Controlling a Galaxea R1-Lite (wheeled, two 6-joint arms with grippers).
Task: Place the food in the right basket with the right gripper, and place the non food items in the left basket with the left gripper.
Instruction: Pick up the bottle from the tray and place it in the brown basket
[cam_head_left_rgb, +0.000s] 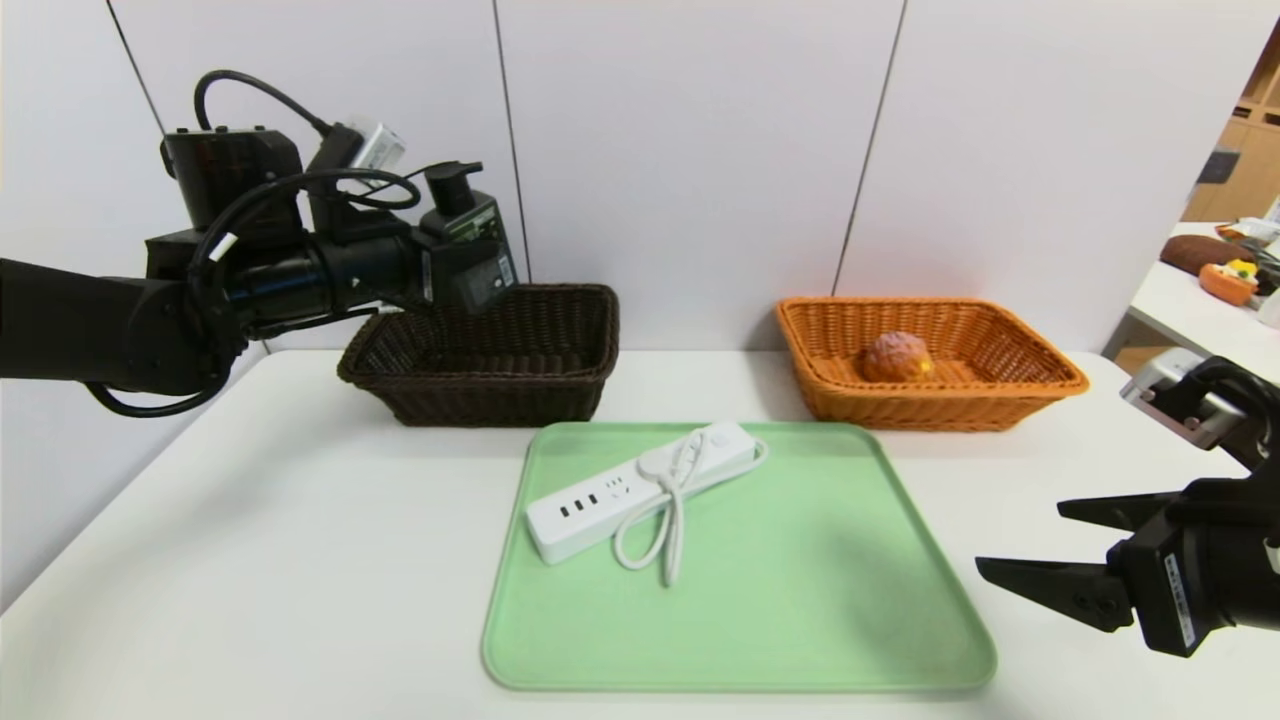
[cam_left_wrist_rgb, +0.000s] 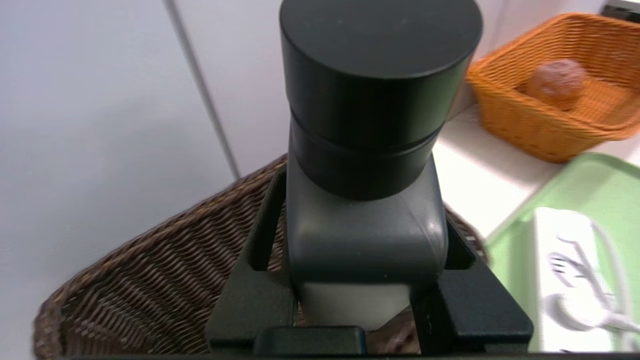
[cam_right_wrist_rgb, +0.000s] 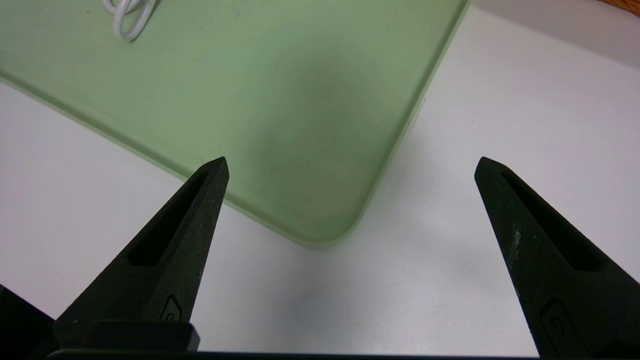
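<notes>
Next, I release the black bottle upright near the middle of the dark brown basket (cam_head_left_rgb: 511, 364), behind its front rim, with my left gripper.
My left gripper (cam_head_left_rgb: 450, 275) is shut on the black pump bottle (cam_head_left_rgb: 470, 250), which it holds in the air above the back left part of the dark brown left basket (cam_head_left_rgb: 500, 390). In the left wrist view the bottle (cam_left_wrist_rgb: 365, 150) sits between the jaws of this gripper (cam_left_wrist_rgb: 362, 220), over the basket's weave (cam_left_wrist_rgb: 140, 280). The bun (cam_head_left_rgb: 897, 357) lies in the orange right basket (cam_head_left_rgb: 930, 410). The white power strip (cam_head_left_rgb: 600, 495) with its coiled cord rests on the green tray (cam_head_left_rgb: 800, 600). My right gripper (cam_head_left_rgb: 1020, 538) hovers open and holding nothing by the tray's front right corner (cam_right_wrist_rgb: 325, 230).
A white wall stands close behind both baskets. A side table at the far right (cam_head_left_rgb: 1180, 310) carries other food-like items. In the left wrist view the orange basket (cam_left_wrist_rgb: 520, 125), the bun (cam_left_wrist_rgb: 556, 80) and the power strip (cam_left_wrist_rgb: 565, 250) show off to one side.
</notes>
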